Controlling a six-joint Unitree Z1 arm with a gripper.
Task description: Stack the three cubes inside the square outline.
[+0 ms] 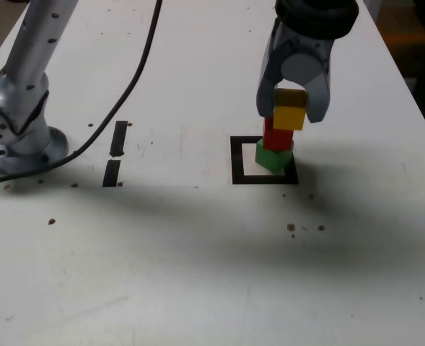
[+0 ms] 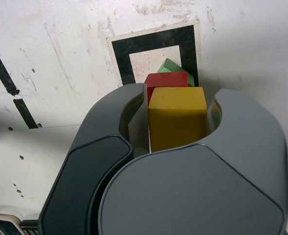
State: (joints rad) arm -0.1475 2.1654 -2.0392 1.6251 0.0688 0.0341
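Note:
Next, my gripper lets go of the yellow cube on the white table [image 1: 230, 109] [image 2: 106, 11], just beyond the outline's far corner that is nearest the tape strips.
The green cube [image 1: 273, 158] sits turned inside the square outline [image 1: 237, 160], near its right side in the exterior view. On it stands the red cube [image 1: 273, 137]. The yellow cube [image 1: 289, 112] is on top of the red one, shifted slightly to the exterior view's right. My gripper [image 1: 291, 114] comes down from above and is shut on the yellow cube, one finger on each side. In the wrist view the yellow cube [image 2: 177, 122] fills the space between the jaws of the gripper [image 2: 180, 100], with the red cube [image 2: 166, 79], a sliver of the green cube [image 2: 170, 66] and the outline [image 2: 153, 41] beyond.
Two short black tape strips [image 1: 117, 151] lie at the exterior view's left of the outline. The arm's base [image 1: 21, 137] stands at the far left, with a black cable [image 1: 136, 72] running across the table. Small dark specks [image 1: 291, 228] dot the white surface.

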